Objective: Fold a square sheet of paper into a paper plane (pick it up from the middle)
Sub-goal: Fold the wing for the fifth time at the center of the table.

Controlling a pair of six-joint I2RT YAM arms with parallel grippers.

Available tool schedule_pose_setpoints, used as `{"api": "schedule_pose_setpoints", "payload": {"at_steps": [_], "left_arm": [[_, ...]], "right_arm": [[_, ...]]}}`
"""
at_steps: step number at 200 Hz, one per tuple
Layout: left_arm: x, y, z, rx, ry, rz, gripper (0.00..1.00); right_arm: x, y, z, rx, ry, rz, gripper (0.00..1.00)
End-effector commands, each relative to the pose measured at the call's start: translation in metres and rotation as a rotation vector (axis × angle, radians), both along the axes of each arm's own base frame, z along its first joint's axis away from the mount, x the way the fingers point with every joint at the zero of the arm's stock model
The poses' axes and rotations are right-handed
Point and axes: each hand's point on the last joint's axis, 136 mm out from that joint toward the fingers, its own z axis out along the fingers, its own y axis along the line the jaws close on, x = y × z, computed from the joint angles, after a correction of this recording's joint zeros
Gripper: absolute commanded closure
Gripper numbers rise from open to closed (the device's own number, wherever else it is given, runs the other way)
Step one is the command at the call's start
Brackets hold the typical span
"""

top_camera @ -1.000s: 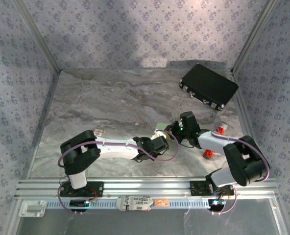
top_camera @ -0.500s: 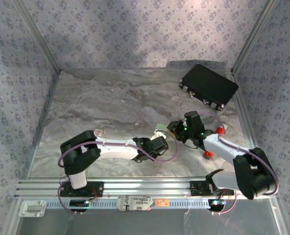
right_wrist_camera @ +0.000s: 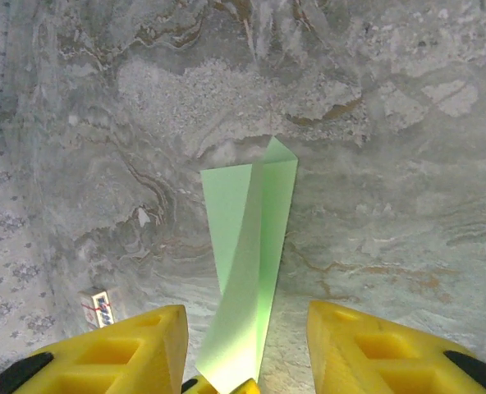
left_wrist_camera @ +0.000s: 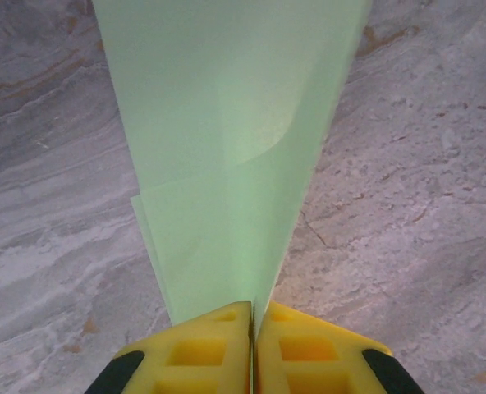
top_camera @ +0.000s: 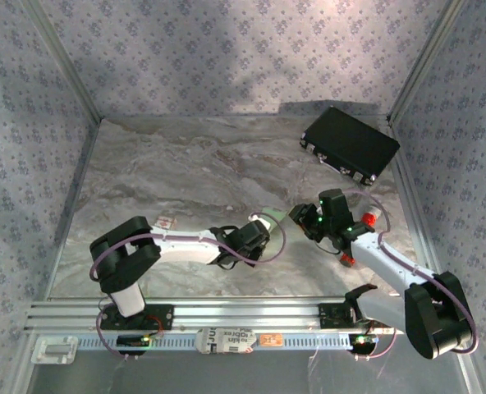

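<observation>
Next, I pinch the paper (right_wrist_camera: 233, 359) with my right gripper close beside my left gripper, since the paper's upper flap curls up off the paper strip beyond my left gripper's pinch.
The square sheet of paper (left_wrist_camera: 226, 123) is pale green and folded into a narrow, layered strip with a pointed far corner. My left gripper (left_wrist_camera: 253, 308) is shut on its near end, the yellow fingers pressed together on the paper. In the top view the left gripper (top_camera: 268, 223) holds the paper (top_camera: 275, 215) at mid-table. The right gripper (top_camera: 299, 217) faces it from the right. In the right wrist view the paper (right_wrist_camera: 255, 213) rises between my right gripper's (right_wrist_camera: 245, 318) open fingers (right_wrist_camera: 144, 345) without touching them.
A black rectangular case (top_camera: 350, 144) lies at the back right. A small red cylinder (top_camera: 369, 217) and another small red item (top_camera: 347, 259) sit by the right arm. A small box (top_camera: 166, 222) lies just behind the left arm. Patterned walls enclose the table.
The right gripper has opened, let go of the paper and drawn back to the right. The left gripper has closed fully on the paper and shifted slightly left.
</observation>
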Motion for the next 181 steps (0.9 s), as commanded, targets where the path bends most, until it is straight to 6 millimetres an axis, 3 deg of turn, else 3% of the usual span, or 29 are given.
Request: {"api": "schedule_pose_setpoints", "payload": {"at_steps": [1,181], "left_arm": [[-0.004,-0.012,0.009,-0.103,0.059,-0.018,0.91],[-0.003,-0.014,-0.012,-0.305,0.343,0.024,0.91]], "right_arm": [[-0.006,-0.005,-0.008,-0.024,0.014,0.006,0.56],[-0.009,0.016,-0.006,-0.071,-0.092,0.13,0.64]]}}
